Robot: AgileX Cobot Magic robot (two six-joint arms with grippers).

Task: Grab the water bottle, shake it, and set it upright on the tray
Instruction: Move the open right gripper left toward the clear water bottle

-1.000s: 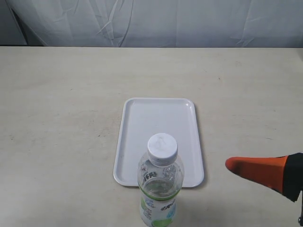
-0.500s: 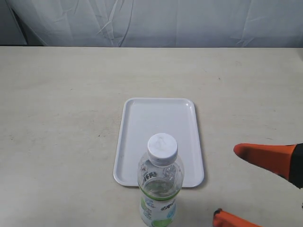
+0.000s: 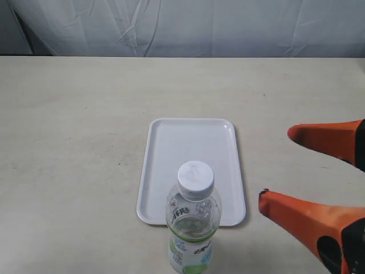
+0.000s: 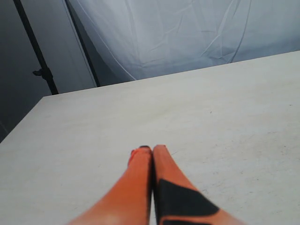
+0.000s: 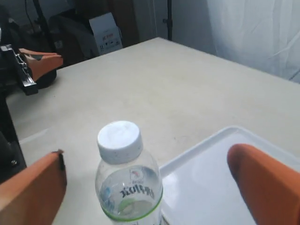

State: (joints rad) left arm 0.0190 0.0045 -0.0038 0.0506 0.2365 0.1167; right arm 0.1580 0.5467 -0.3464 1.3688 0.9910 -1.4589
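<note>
My right gripper should close around the green-and-white label [image 3: 191,252] of the water bottle, well below the bottle's white cap.
The water bottle [image 3: 194,225], clear with a white cap and a green-and-white label, stands upright on the table just in front of the tray's near edge. The white tray [image 3: 191,142] lies flat with nothing on it. My right gripper [image 3: 276,165] hovers open to the right of the bottle, apart from it. In the right wrist view the bottle [image 5: 129,187] stands ahead of the wide-spread orange fingers of the right gripper [image 5: 146,157], next to the tray [image 5: 211,178]. My left gripper [image 4: 150,149] is shut on nothing above bare table, out of the exterior view.
The beige table [image 3: 74,125] ends at a white cloth backdrop [image 3: 188,25]. In the right wrist view the other arm's orange gripper [image 5: 40,61] is at the left edge, with a cardboard box [image 5: 105,30] beyond.
My right gripper has shifted toward the far side of the table and further into view, so both orange fingers now show. The bottle and tray have not moved.
</note>
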